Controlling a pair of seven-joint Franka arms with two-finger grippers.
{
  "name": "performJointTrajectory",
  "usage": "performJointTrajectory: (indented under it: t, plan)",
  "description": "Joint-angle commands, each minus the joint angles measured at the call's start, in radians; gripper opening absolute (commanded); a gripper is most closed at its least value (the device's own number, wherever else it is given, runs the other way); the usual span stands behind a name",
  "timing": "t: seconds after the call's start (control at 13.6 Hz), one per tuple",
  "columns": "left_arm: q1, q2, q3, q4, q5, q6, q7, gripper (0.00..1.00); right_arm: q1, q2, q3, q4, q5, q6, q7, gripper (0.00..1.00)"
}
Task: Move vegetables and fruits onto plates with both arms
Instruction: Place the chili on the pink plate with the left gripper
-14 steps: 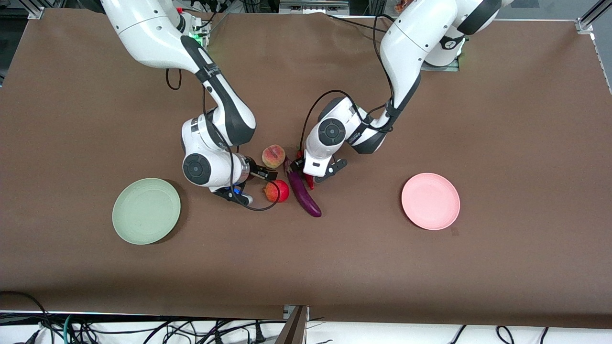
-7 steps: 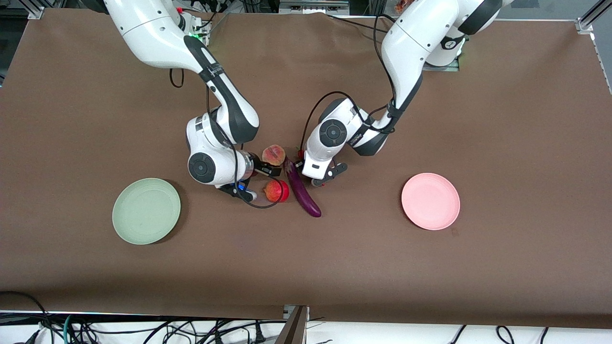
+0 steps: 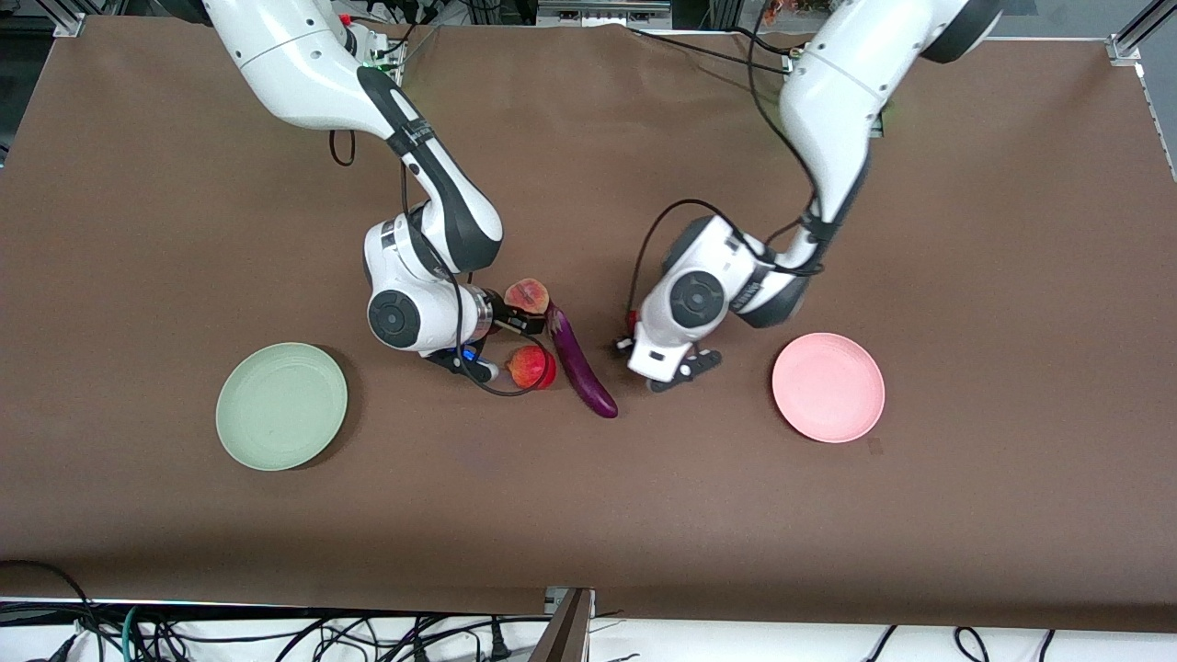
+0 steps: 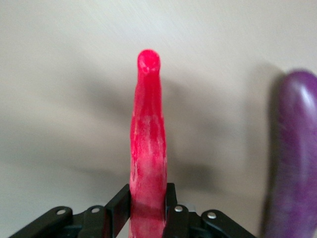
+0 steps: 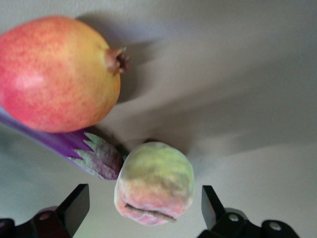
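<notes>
Next, my left gripper sets the red chili pepper down near the middle of the pink plate (image 3: 817, 384).
My left gripper (image 3: 627, 333) is shut on the red chili pepper (image 4: 147, 124) and holds it over the table between the purple eggplant (image 3: 579, 363) and the pink plate (image 3: 828, 387). Only a bit of the chili (image 3: 633, 319) shows in the front view. My right gripper (image 3: 515, 322) is open, with one finger on each side of the peach (image 5: 154, 181). The peach (image 3: 527, 294) lies beside the eggplant's stem (image 5: 94, 156). The pomegranate (image 3: 531, 367) lies nearer the front camera than the peach. The green plate (image 3: 281, 405) sits toward the right arm's end.
Both plates hold nothing. The eggplant also shows at the edge of the left wrist view (image 4: 292, 158). The brown table (image 3: 588, 515) is bare around the plates. Cables hang along the table's front edge.
My left gripper has lifted the chili from beside the eggplant and carried it toward the pink plate. My right gripper has moved a little closer to the peach.
</notes>
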Motion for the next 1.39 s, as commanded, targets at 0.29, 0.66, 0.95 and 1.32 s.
performJointTrajectory:
  t: [0.29, 0.66, 0.95, 1.32]
  plan:
    - [0.307, -0.105, -0.005, -0.030, 0.054, -0.181, 0.687, 0.00, 0.001, -0.036, 0.019, -0.060, 0.022, 0.010, 0.013, 1.00]
    - [0.406, -0.027, -0.005, -0.029, 0.065, -0.117, 0.871, 0.00, 0.001, -0.035, 0.019, -0.080, 0.022, 0.007, 0.012, 1.00]
    - [0.406, -0.016, -0.008, -0.027, 0.025, -0.114, 0.863, 0.82, 0.011, -0.030, 0.019, -0.080, 0.020, 0.016, 0.012, 1.00]
    - [0.383, -0.027, -0.019, -0.027, -0.137, -0.121, 0.811, 1.00, 0.023, -0.012, 0.019, -0.078, 0.019, 0.047, 0.012, 1.00]
